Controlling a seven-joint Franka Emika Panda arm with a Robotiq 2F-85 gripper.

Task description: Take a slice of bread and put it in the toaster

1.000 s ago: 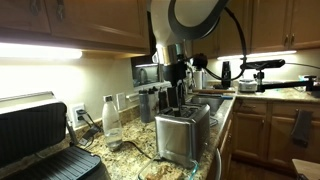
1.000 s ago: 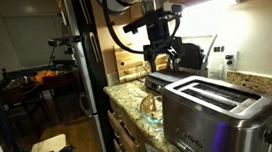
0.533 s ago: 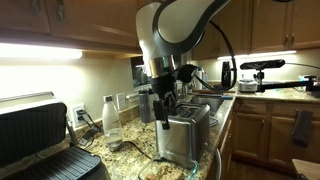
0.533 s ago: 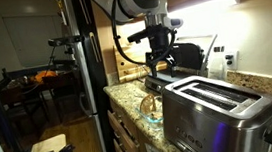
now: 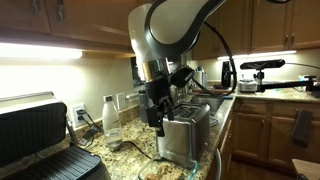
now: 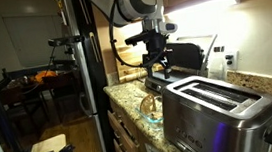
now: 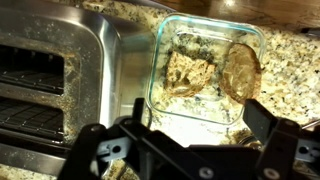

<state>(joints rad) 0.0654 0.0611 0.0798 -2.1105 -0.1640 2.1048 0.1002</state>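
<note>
The robot's gripper needs to close on the round tan bread slice that leans at the glass dish's side (image 5: 155, 172) (image 7: 240, 78) away from the toaster.
The shiny steel toaster (image 5: 186, 132) stands on the granite counter and shows in both exterior views (image 6: 220, 113); its top slots fill the left of the wrist view (image 7: 40, 85). Beside it is a clear glass dish (image 7: 160, 60) holding bread. A round tan slice of bread (image 7: 240, 68) leans at the dish's right side, and another piece (image 7: 185, 70) lies in the middle. My gripper (image 7: 178, 135) is open and empty, hanging above the dish's near edge. It also shows beside the toaster in both exterior views (image 5: 160, 112) (image 6: 156, 72).
A black-and-grey press grill (image 5: 40, 140) stands open at the counter's near end. A water bottle (image 5: 111, 118) stands behind the toaster by the wall. A sink (image 5: 208, 98) lies further along. A fridge (image 6: 79, 61) borders the counter.
The arm has swung off from above the toaster to its side and lowered over the glass dish. The gripper has stayed open.
</note>
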